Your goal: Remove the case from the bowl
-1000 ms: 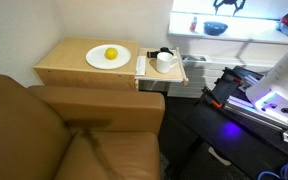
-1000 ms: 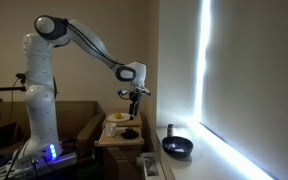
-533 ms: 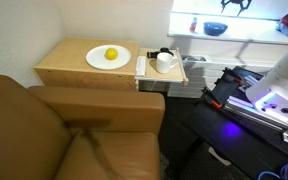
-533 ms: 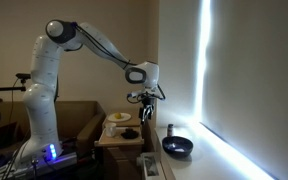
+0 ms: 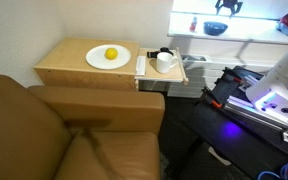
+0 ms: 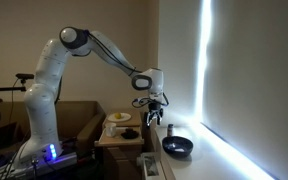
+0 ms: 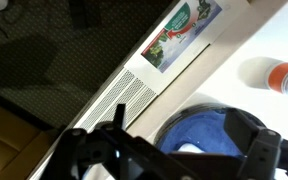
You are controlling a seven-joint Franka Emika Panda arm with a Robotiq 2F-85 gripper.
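Observation:
The gripper needs to next move down to the white case and close on the case's sides inside the dark-blue bowl (image 5: 215, 27) (image 7: 190, 148).
The small dark-blue bowl (image 5: 215, 28) stands on the white window sill; it also shows in an exterior view (image 6: 177, 147). In the wrist view the bowl (image 7: 209, 125) lies right below the camera, with a small white thing, probably the case (image 7: 189, 148), inside it, partly hidden by the gripper body. My gripper (image 7: 184, 135) is open, its two dark fingers on either side of the bowl in that view. In both exterior views the gripper (image 5: 227, 6) (image 6: 156, 118) hangs above the bowl, apart from it.
A small bottle with an orange part (image 7: 284, 78) stands on the sill beside the bowl. A wooden side table (image 5: 64, 70) bears a white plate with a yellow fruit (image 5: 109, 56) and a white mug (image 5: 166, 62). A brown sofa (image 5: 64, 130) fills the front.
The arm has shifted a little sideways and lowered, so the gripper now hangs over the blue bowl.

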